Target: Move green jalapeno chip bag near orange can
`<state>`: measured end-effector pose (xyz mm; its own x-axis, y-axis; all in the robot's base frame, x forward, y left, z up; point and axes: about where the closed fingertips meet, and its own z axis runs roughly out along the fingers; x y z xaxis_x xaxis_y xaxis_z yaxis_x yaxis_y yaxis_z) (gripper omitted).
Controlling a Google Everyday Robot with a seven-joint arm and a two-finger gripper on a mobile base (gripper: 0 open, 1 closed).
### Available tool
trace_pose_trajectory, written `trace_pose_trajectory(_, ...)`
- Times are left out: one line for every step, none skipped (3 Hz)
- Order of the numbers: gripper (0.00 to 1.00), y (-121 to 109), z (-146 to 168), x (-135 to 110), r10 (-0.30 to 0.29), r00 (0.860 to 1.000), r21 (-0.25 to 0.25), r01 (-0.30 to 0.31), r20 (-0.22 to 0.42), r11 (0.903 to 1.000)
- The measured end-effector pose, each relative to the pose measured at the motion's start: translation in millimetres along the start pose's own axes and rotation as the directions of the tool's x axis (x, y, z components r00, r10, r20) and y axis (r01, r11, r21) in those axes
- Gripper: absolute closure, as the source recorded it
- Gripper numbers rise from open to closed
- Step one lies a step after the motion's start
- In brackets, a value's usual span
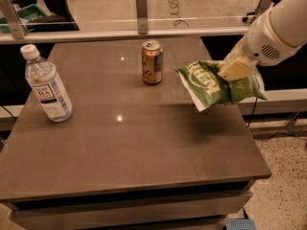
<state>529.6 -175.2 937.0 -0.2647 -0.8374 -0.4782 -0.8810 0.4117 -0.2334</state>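
Note:
The robot's gripper should release the green jalapeno chip bag on the table [192, 75] between the orange can and the nearby side edge. The bag now hangs tilted above the table.
The green jalapeno chip bag [211, 86] hangs in the air above the table's right side, tilted, its shadow on the tabletop below. My gripper [234, 70] comes in from the upper right on a white arm and is shut on the bag's top right part. The orange can [152, 63] stands upright on the table at the back centre, a short way left of the bag and apart from it.
A clear plastic tea bottle [46, 85] with a white cap stands at the table's left side. The brown table [120, 147] ends at a right edge just under the bag. A glass barrier with metal posts [141, 5] runs behind the table.

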Motion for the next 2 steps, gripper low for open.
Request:
trace_pose_trajectory(1.00, -21, 27, -10, -0.013, 1.000, 0.022, 0.013, 0.026, 0.9997)
trace_pose_trajectory(1.00, -39, 55, -15, -0.028, 0.999, 0.033, 0.027, 0.033, 0.9991)
